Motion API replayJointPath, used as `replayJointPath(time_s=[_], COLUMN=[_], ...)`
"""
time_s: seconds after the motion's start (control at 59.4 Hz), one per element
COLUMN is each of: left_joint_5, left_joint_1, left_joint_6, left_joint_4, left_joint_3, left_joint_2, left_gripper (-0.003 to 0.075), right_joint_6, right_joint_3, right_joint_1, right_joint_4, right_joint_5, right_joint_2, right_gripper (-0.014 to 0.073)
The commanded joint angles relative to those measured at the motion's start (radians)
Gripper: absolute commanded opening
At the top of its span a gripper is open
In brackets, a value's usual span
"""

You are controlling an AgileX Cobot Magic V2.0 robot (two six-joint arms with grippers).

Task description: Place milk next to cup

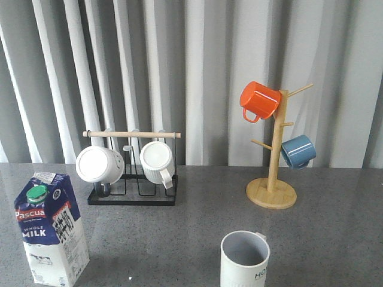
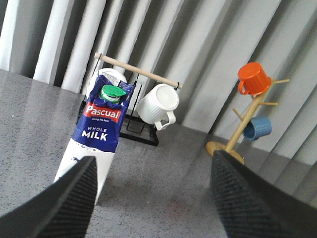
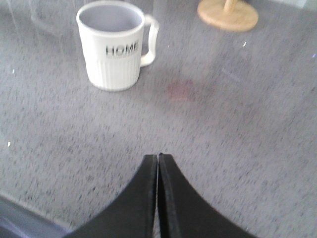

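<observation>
Next, my left gripper goes to the milk carton's green cap [image 1: 37,193] [image 2: 113,91] and closes there, at the top of the milk carton.
The milk carton [image 1: 51,230], dark blue above and white below with a green cap, stands upright at the front left of the table. It also shows in the left wrist view [image 2: 96,134], just beyond one finger. My left gripper [image 2: 153,171] is open and empty, short of the carton. The pale ribbed "HOME" cup [image 1: 244,260] stands at the front, right of centre, and shows in the right wrist view [image 3: 115,45]. My right gripper [image 3: 158,157] is shut and empty, above bare table some way from the cup. Neither gripper shows in the front view.
A black wire rack [image 1: 133,190] with a wooden bar holds two plain white ribbed mugs [image 1: 157,161] behind the carton. A wooden mug tree [image 1: 272,185] at the back right holds an orange mug [image 1: 259,100] and a blue mug [image 1: 298,150]. Grey curtains hang behind the table.
</observation>
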Motion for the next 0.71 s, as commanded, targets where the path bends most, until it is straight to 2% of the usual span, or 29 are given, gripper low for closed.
replayJointPath(time_s=[0.0,0.168,0.32,0.488,0.69], left_joint_5=[-0.009,0.086,0.15,0.302,0.528], left_joint_1=[0.003,0.003,0.003,0.003,0.003], left_joint_6=[0.109,0.319,0.408,0.423,0.423], left_joint_4=[-0.006,-0.004,0.014,0.104,0.107], left_joint_3=[-0.134,-0.382,-0.616,-0.842,-1.062], left_joint_2=[0.119,0.369,0.567,0.777,1.009], left_gripper=[0.0483,0.0502,0.0542,0.0546,0.0546], right_joint_6=[-0.007,-0.006,-0.006,-0.006,-0.006], right_joint_3=[0.027,0.054,0.054,0.054,0.054], right_joint_1=[0.0,0.0,0.0,0.0,0.0], right_joint_4=[0.025,0.035,0.035,0.035,0.035], right_joint_5=[-0.072,-0.078,-0.079,-0.075,-0.072], right_joint_2=[-0.038,-0.055,-0.055,-0.055,-0.055], right_gripper=[-0.0011,-0.0011,-0.0011,-0.0011,-0.0011])
